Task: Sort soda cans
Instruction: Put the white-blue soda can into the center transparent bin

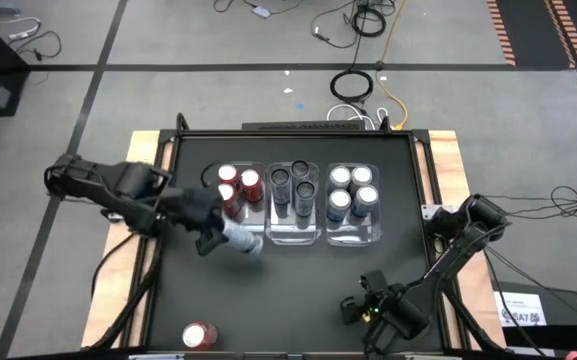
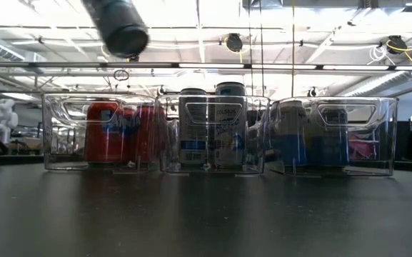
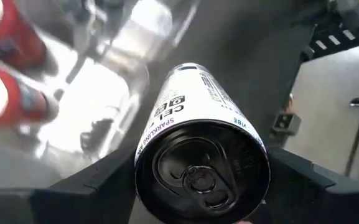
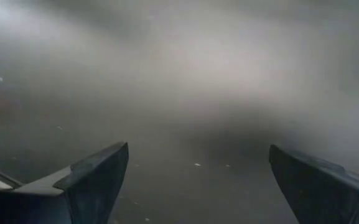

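Note:
Next, my left gripper lets go of the white can in the middle bin's free near corner [image 1: 279, 208], toward the red cans.
My left gripper [image 1: 211, 238] is shut on a white and silver soda can [image 1: 241, 241] and holds it in the air in front of the left bin [image 1: 236, 212]. The low view shows this can [image 2: 120, 27] high above the table. The left bin holds red cans [image 1: 240, 184], the middle bin dark cans [image 1: 293, 185], and the right bin silver-blue cans [image 1: 353, 190]. One more red can [image 1: 199, 334] rests on the table at the near edge. My right gripper [image 1: 353, 305] waits open over the table's near right part. My left gripper pinches the white can between its two fingers [image 3: 114, 177], one on each side of the body just below the dark top rim [image 3: 167, 134]. The fingers run along the can, whose pull-tab end faces the wrist. It is lifted clear and tilted, its bottom end pointing away from the gripper.
Three clear plastic bins [image 2: 213, 132] stand side by side across the middle of the black table [image 1: 298, 280]. The table shows bare black between the bins and its near edge. Cables lie on the floor beyond the far edge.

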Action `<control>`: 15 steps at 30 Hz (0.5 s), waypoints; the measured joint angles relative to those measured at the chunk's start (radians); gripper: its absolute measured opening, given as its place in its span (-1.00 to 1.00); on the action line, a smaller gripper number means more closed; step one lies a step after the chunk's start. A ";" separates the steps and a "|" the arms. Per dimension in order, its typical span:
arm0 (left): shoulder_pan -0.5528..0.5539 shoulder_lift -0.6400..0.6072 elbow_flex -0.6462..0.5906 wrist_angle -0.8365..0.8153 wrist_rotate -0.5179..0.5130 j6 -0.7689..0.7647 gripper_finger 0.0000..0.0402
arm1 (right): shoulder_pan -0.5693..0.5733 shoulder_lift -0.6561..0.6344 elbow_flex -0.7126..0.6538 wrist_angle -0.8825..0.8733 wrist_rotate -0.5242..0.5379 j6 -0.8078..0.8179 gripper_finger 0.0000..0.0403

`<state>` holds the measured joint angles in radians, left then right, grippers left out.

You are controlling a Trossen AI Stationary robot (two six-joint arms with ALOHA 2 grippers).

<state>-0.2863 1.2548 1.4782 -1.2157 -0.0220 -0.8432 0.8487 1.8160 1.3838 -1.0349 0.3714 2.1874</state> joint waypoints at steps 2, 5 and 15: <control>0.050 0.018 0.035 -0.001 0.003 0.088 0.43 | -0.013 0.000 0.000 0.019 0.000 0.001 0.90; 0.121 0.069 0.086 0.002 0.019 0.223 0.43 | -0.032 0.000 0.000 0.059 0.001 -0.001 0.90; 0.257 0.306 0.243 -0.007 0.076 0.570 0.43 | -0.063 0.000 0.000 0.207 0.105 -0.019 0.90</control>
<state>-0.0298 1.5613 1.7215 -1.2222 0.0544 -0.2730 0.7853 1.8160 1.3838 -0.8280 0.4760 2.1688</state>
